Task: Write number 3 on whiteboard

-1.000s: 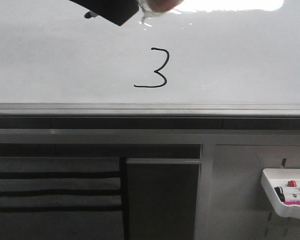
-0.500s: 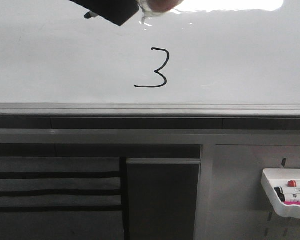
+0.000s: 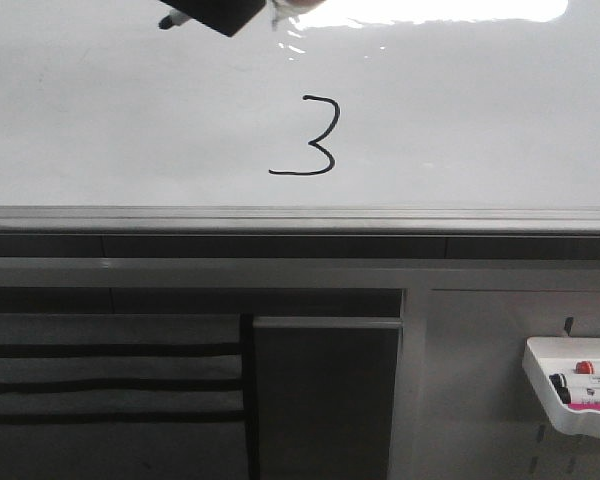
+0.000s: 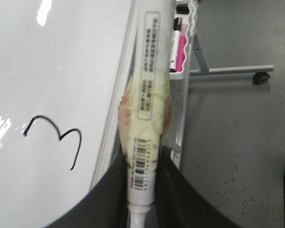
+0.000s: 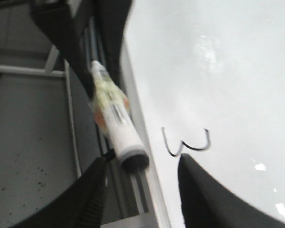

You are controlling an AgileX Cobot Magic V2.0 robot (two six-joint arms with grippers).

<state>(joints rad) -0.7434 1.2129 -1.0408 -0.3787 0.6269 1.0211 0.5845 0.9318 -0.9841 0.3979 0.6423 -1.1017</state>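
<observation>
My left gripper is to put the white marker against the blank whiteboard (image 3: 28,77) beyond the 3, away from the tray. It will let go of the marker there.
The whiteboard (image 3: 460,110) fills the upper front view, and the number 3 (image 3: 310,137) is drawn in thin black line near its middle. My left gripper (image 4: 143,164) is shut on a white marker (image 4: 149,90) with a barcode label and tape. In the front view its black body and the marker's dark tip (image 3: 170,20) show at the top edge, up and left of the digit and apart from it. The digit also shows in the left wrist view (image 4: 57,140) and the right wrist view (image 5: 187,142). My right gripper (image 5: 142,164) is open and empty beside the board's lower edge, with the marker (image 5: 116,126) ahead of it.
The board's grey metal lower edge (image 3: 300,215) runs across the front view. Below it, a white tray (image 3: 570,385) with spare markers hangs on a grey perforated panel at the right. A stand leg with a caster (image 4: 261,78) rests on the grey floor.
My left gripper with the marker has moved up and to the left, farther from the digit and mostly out of the front view. The 3 is unchanged.
</observation>
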